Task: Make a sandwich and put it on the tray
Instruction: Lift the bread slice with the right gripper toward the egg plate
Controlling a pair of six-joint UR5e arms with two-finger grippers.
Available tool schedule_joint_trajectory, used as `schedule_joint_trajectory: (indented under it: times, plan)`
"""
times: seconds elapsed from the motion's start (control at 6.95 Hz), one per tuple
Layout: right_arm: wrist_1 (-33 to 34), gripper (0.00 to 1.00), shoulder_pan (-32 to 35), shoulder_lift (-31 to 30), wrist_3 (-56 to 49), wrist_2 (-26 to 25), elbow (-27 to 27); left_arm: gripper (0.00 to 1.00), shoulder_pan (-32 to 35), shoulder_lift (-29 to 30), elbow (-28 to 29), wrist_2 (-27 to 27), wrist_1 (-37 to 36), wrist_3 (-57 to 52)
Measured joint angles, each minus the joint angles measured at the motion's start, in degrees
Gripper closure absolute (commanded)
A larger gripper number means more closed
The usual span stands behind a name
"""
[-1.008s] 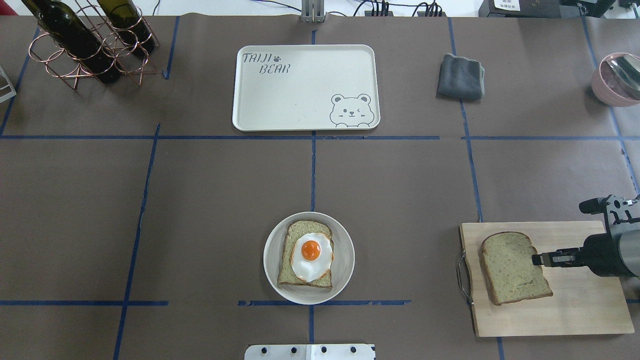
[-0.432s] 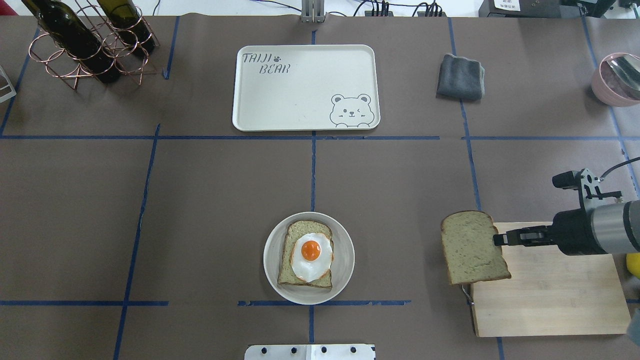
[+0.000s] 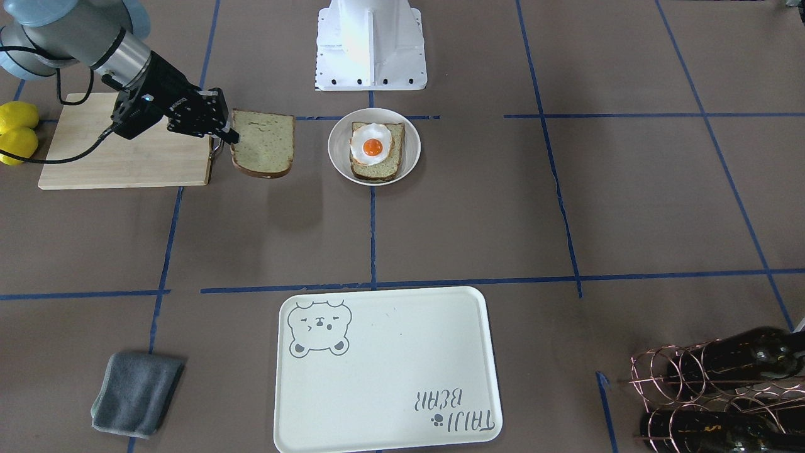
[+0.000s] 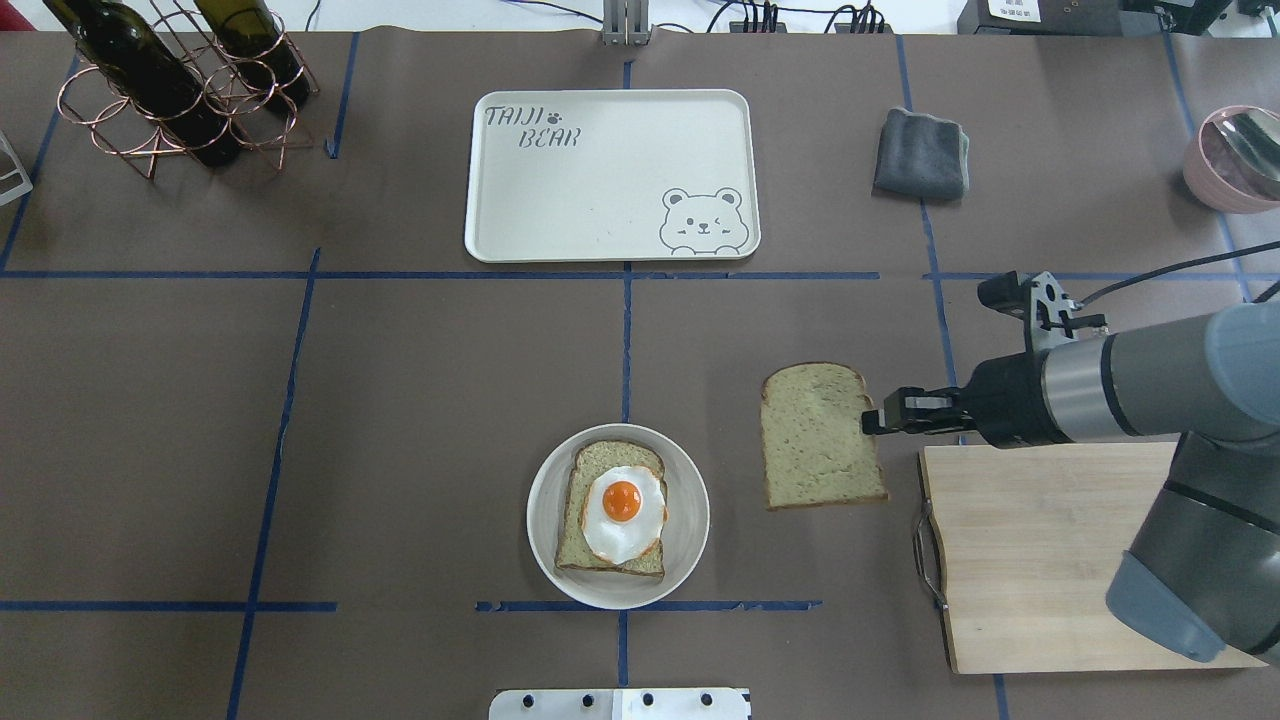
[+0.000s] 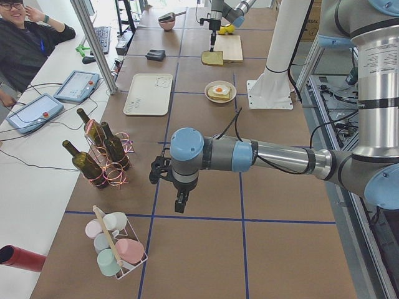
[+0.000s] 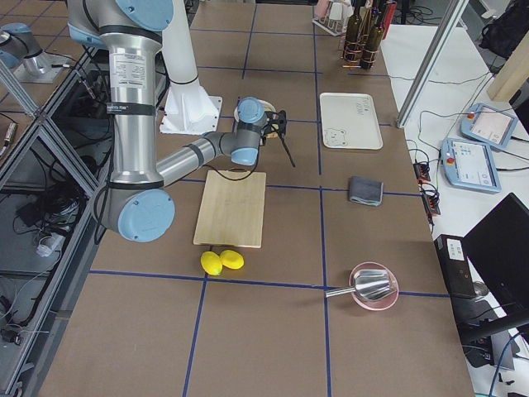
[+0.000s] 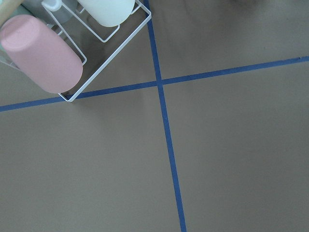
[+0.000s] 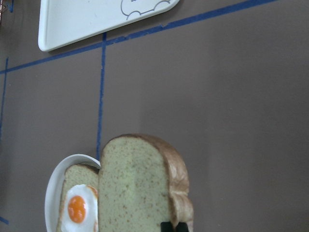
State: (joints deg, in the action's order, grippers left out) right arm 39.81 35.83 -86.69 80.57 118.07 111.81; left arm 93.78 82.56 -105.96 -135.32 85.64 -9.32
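The speckled tan bread slice will go down on top of the fried egg on the white plate (image 3: 380, 141) (image 8: 75, 205) from my right gripper.
My right gripper (image 4: 872, 421) is shut on the edge of a speckled tan bread slice (image 4: 820, 436) and holds it in the air, between the white plate (image 4: 692, 520) and the cutting board. It shows the same in the front-facing view, gripper (image 3: 230, 134) and slice (image 3: 264, 145). A second slice (image 4: 600, 462) lies on the plate with the fried egg (image 4: 623, 510) on top. The cream bear tray (image 4: 600, 190) lies at the far middle with nothing on it. My left gripper (image 5: 179, 204) hovers over the table far off to the left; I cannot tell whether it is open.
The wooden cutting board (image 4: 1080, 560) lies bare at the near right, two lemons (image 3: 17, 129) beside it. A grey cloth (image 4: 920, 152), a pink bowl (image 4: 1235, 160), a bottle rack (image 4: 170, 80) and a mug rack (image 7: 48, 53) stand around the edges.
My right gripper has lifted the bread slice off the cutting board and carried it left and away from the robot, to a spot beside the plate.
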Motion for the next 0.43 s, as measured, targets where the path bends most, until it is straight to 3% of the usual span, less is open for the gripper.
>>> schedule_joint_trajectory:
  times: [0.29,0.43]
  plan:
    - [6.1,1.0,-3.1,7.1,6.1,-3.0,-0.1,0.0,0.0,0.3,0.0,0.0,0.0,0.0]
    - [8.0,1.0,-6.9,9.7,8.6,-7.4,-0.5,0.0,0.1,0.3,0.0,0.0,0.0,-0.1]
